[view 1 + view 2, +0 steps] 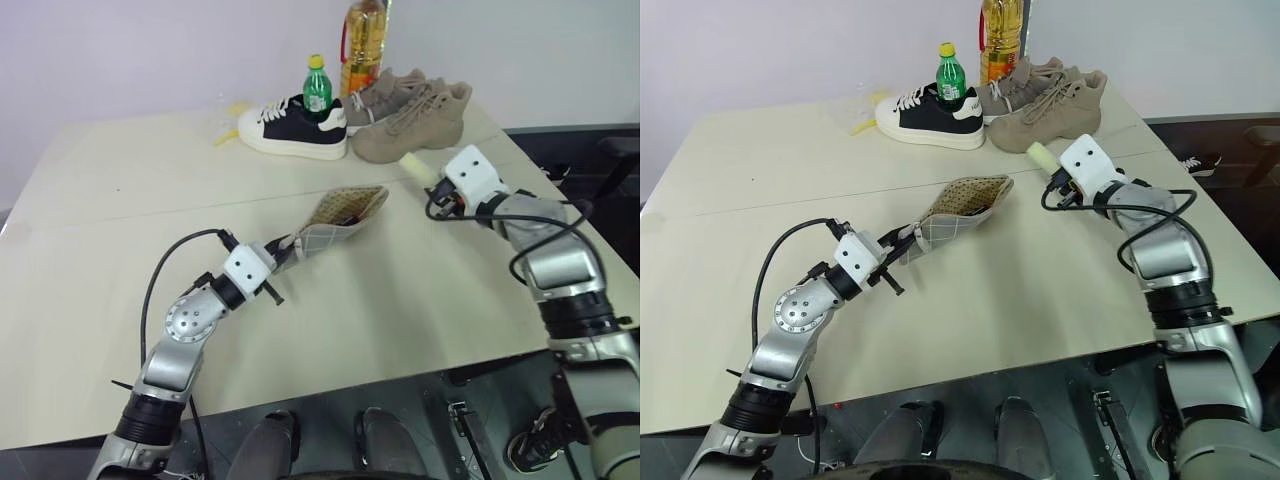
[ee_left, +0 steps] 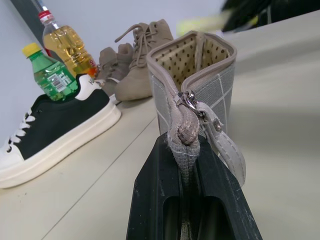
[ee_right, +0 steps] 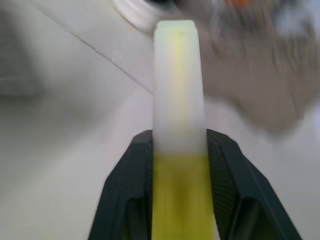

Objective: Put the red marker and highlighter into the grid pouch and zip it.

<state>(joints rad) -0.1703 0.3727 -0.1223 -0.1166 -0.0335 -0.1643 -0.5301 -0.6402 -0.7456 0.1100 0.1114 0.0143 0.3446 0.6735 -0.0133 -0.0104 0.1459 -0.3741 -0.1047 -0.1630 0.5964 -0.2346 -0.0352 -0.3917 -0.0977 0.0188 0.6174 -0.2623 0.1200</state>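
Observation:
Next, I release the yellow highlighter from my right gripper inside the grid pouch's opening (image 1: 344, 209), along the dotted lining.
The grid pouch (image 1: 340, 226) is held up above the table's middle, grey with white lines, its open mouth raised toward the far right and showing a dotted lining (image 2: 192, 55). My left gripper (image 1: 284, 250) is shut on the pouch's near end, just below the silvery zipper pull (image 2: 191, 100). A small dark, reddish bit (image 1: 346, 217) shows inside the mouth; I cannot tell if it is the red marker. To the pouch's right, my right gripper (image 1: 430, 182) hangs above the table, shut on the yellow highlighter (image 3: 177, 90), whose pale cap (image 1: 412, 165) points away from the fingers.
At the table's back stand a black-and-white sneaker (image 1: 295, 128), a green bottle (image 1: 317, 88), an oil bottle (image 1: 362, 45) and a pair of tan boots (image 1: 415, 115). Yellow scraps (image 1: 230, 125) lie left of the sneaker. The table's right edge (image 1: 600, 250) runs past my right arm.

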